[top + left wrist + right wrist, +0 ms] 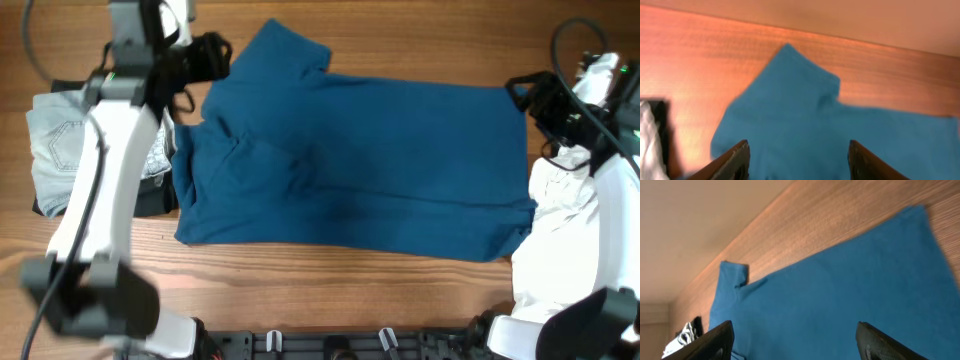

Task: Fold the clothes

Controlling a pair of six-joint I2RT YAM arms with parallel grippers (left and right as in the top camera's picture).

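Note:
My right gripper will grab the far hem corner (512,93) (916,216) of the dark blue polo shirt, at the end next to the white garment.
The dark blue polo shirt (360,170) lies spread flat across the table, collar end to the left and hem to the right. One sleeve (290,45) points to the far edge. My left gripper (207,57) is open and empty, above the shirt's far left shoulder. In the left wrist view (797,162) its fingers straddle blue cloth below the sleeve (795,80). My right gripper (525,95) is open and empty at the hem's far right corner. In the right wrist view (795,340) it hovers over the shirt body (840,285).
A pile at the left holds pale denim (55,145), a white patterned garment (155,155) and a black garment (150,200). A white garment (565,215) lies at the right, beside the shirt's hem. Bare wood (300,290) runs along the front edge.

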